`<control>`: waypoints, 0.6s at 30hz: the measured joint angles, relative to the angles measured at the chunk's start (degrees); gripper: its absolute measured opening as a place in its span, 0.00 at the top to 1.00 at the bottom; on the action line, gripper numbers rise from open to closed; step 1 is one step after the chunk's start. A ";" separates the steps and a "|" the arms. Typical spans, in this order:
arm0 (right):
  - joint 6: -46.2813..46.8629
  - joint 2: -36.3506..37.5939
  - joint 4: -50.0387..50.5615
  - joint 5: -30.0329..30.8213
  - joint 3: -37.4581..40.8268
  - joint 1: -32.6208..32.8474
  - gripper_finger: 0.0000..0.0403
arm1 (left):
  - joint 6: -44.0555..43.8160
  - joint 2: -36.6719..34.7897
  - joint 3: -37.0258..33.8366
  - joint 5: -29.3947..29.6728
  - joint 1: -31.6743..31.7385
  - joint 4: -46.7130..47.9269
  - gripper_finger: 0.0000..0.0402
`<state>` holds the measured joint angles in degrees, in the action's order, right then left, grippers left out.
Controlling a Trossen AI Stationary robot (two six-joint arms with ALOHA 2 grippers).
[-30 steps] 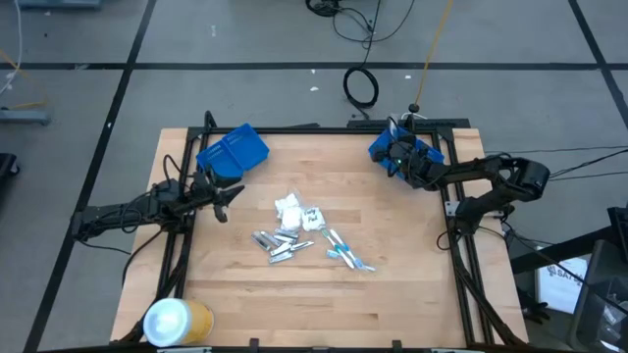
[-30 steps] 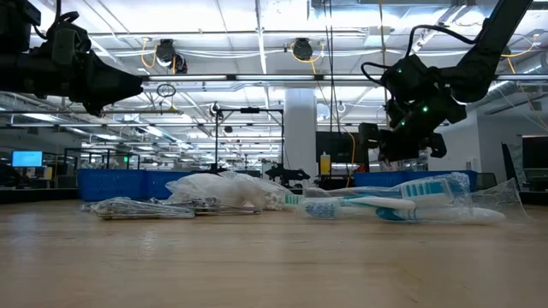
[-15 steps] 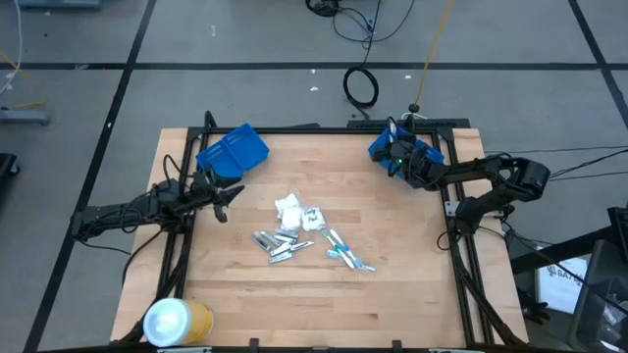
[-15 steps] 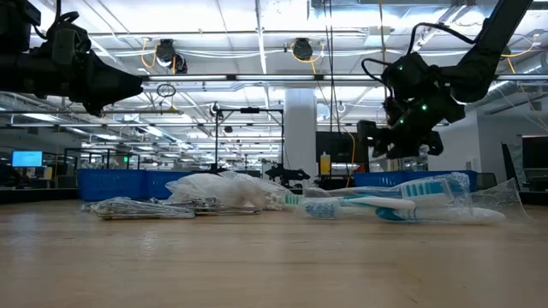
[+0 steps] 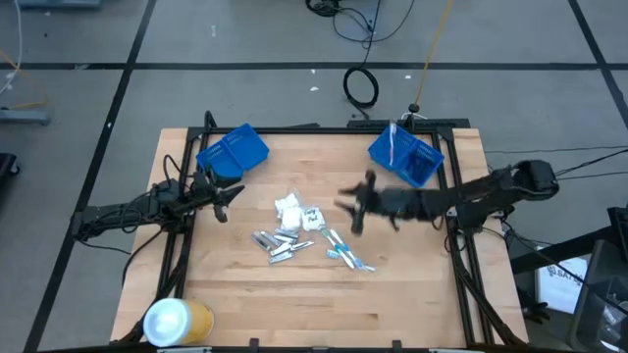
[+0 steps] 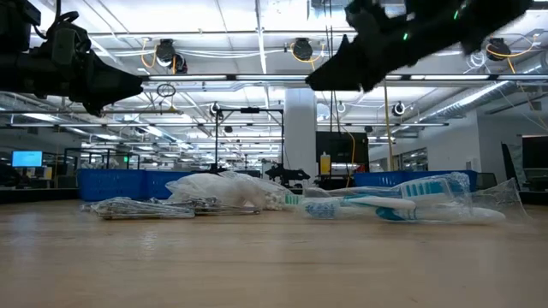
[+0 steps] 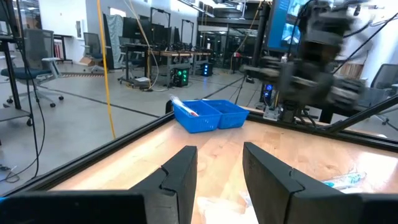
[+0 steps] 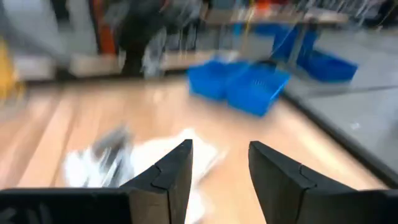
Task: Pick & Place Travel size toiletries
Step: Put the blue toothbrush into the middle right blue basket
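Observation:
The middle of the wrapped toothbrush point(image 5: 344, 250), whose white end lies beside the white packets, is to be gripped next by my right gripper.
The travel size toiletries point(image 5: 304, 233) lie in a loose pile on the middle of the wooden table: white packets point(image 5: 288, 207), short silver tubes point(image 5: 274, 242) and wrapped toothbrushes point(image 5: 343, 251). My right gripper point(image 5: 351, 209) hangs open, blurred, above the table just right of the pile, clear of it point(image 8: 221, 150). My left gripper point(image 5: 224, 201) waits open at the table's left edge, pointing level over the table point(image 7: 219, 152). A thin white item point(image 5: 392, 146) lies in the blue bin point(image 5: 404, 157) at the far right.
A second blue bin point(image 5: 233, 149) stands at the far left corner. A big yellow-and-white tub point(image 5: 177, 321) lies at the near left corner. A black frame point(image 5: 456, 255) runs along the table's edges. Bare wood shows in front of the pile.
My right gripper has swung quickly from over the far-right blue bin toward the table's middle and the pile, rising and turning as it went. The pile has kept its place.

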<state>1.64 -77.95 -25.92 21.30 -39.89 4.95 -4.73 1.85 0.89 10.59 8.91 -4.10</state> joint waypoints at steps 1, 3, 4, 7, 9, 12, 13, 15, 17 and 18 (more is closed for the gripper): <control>0.67 -0.70 7.69 3.40 -3.24 2.96 0.63 | 0.00 0.01 -0.01 0.00 0.00 -0.01 0.68; 5.57 -2.53 21.38 8.61 -9.12 7.66 0.63 | 0.00 0.00 0.00 -0.02 -0.04 0.01 0.68; 9.27 -3.36 27.40 10.04 -11.51 9.55 0.63 | 0.00 0.00 0.00 -0.02 -0.04 -0.02 0.68; 20.71 -6.35 36.27 10.00 -16.38 13.04 0.63 | -0.02 0.00 -0.01 -0.02 -0.04 0.00 0.68; 26.33 -8.63 38.51 8.56 -17.15 14.59 0.63 | -0.01 0.02 -0.01 -0.01 -0.04 0.01 0.68; 30.93 -12.59 38.65 4.20 -16.72 15.33 0.63 | 0.00 0.00 0.00 -0.02 -0.02 -0.02 0.68; 31.97 -14.00 38.77 3.35 -16.63 15.35 0.63 | 0.00 0.02 -0.01 -0.02 -0.02 0.00 0.68; 33.20 -16.66 38.51 2.10 -16.38 15.33 0.64 | -0.02 0.01 -0.01 -0.02 -0.02 -0.02 0.68; 33.69 -19.14 38.46 0.22 -16.23 15.33 0.64 | 0.00 0.02 -0.01 -0.02 -0.02 -0.02 0.68; 33.83 -20.16 37.80 -1.18 -16.23 15.32 0.65 | -0.01 0.01 -0.01 -0.02 -0.02 -0.02 0.68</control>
<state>35.47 -98.12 11.89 20.12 -56.12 20.26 -4.74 1.85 0.88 10.57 8.88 -4.12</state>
